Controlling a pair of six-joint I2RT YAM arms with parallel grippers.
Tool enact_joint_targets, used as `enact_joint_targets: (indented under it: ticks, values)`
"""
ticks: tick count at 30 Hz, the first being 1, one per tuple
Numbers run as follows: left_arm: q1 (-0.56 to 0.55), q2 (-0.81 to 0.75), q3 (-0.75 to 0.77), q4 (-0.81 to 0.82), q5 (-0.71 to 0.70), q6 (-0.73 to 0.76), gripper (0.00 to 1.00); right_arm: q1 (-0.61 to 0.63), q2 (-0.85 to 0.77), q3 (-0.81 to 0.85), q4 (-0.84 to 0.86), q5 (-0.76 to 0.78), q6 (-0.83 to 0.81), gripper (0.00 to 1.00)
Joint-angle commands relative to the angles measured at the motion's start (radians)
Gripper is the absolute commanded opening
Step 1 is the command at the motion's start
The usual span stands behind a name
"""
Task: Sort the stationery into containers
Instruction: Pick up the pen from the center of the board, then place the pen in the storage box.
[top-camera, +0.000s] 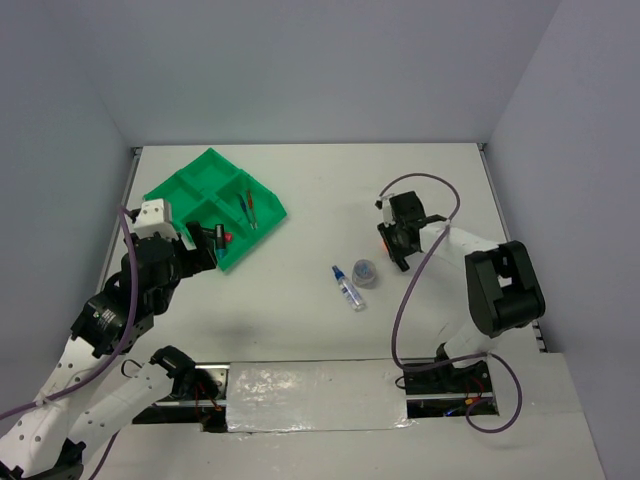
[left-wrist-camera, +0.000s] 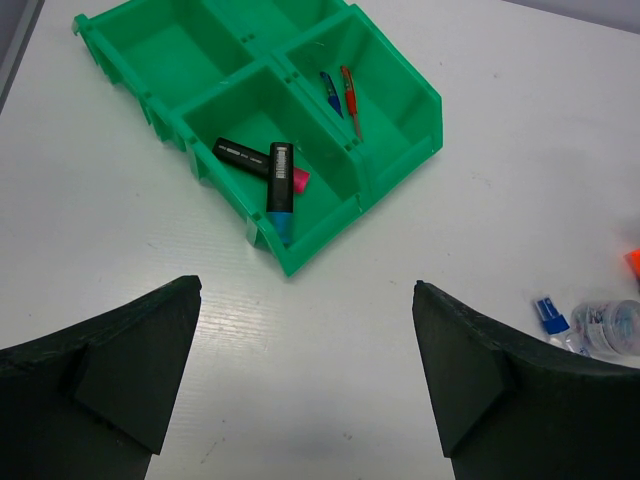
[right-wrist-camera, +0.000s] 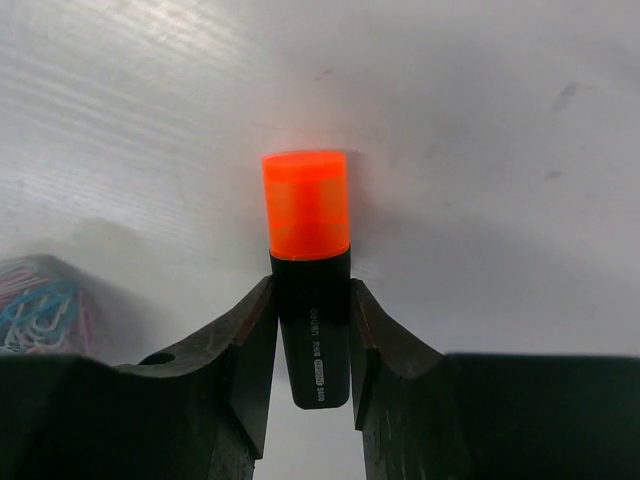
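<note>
The blue-ended highlighter is in the green tray's near compartment (top-camera: 211, 247). Next, my right gripper lets go of the orange-capped highlighter beside it. The orange-capped one is still lying on the table.
The green tray (top-camera: 170, 190) (left-wrist-camera: 320, 240) lies at the far left. One near compartment holds a blue-ended highlighter (left-wrist-camera: 280, 180) lying across a pink-ended one (left-wrist-camera: 245, 155). The compartment to its right holds a blue pen (left-wrist-camera: 330, 92) and a red pen (left-wrist-camera: 349, 95). My left gripper (top-camera: 203, 252) (left-wrist-camera: 308, 283) hangs wide open over bare table just in front of the tray. My right gripper (top-camera: 398, 255) (right-wrist-camera: 311, 290) is right of centre. Its jaws press on both sides of the black body of an orange-capped highlighter (right-wrist-camera: 306, 205) lying on the table.
A blue-capped clear tube (top-camera: 348, 285) (left-wrist-camera: 548, 312) lies mid-table. Beside it stands a small clear round pot (top-camera: 366, 272) (right-wrist-camera: 40, 310) with coloured clips inside, close to the left of my right gripper. Grey walls enclose the white table.
</note>
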Motion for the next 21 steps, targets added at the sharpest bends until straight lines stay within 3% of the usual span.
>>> enact_joint_targets:
  ticks: [1, 5, 9, 12, 15, 21]
  values:
    - [0.005, -0.014, 0.0, 0.038, -0.014, 0.016, 0.99, -0.019, -0.108, 0.059, 0.016, 0.132, 0.075, 0.0]
    - [0.005, -0.028, 0.0, 0.038, -0.028, 0.01, 0.99, 0.004, -0.171, 0.16, 0.005, 0.248, 0.183, 0.0]
    - [0.005, -0.032, 0.0, 0.033, -0.039, 0.007, 0.99, 0.13, -0.185, 0.225, 0.08, 0.279, 0.2, 0.0]
    - [0.006, -0.035, 0.003, 0.028, -0.051, 0.004, 0.99, 0.231, -0.159, 0.26, 0.193, 0.175, 0.226, 0.0]
    - [0.009, -0.044, 0.006, 0.019, -0.082, -0.01, 0.99, 0.365, -0.081, 0.277, 0.411, 0.014, 0.317, 0.0]
    - [0.012, -0.101, 0.005, -0.002, -0.158, -0.054, 0.99, 0.547, 0.221, 0.476, 0.696, -0.167, 0.448, 0.0]
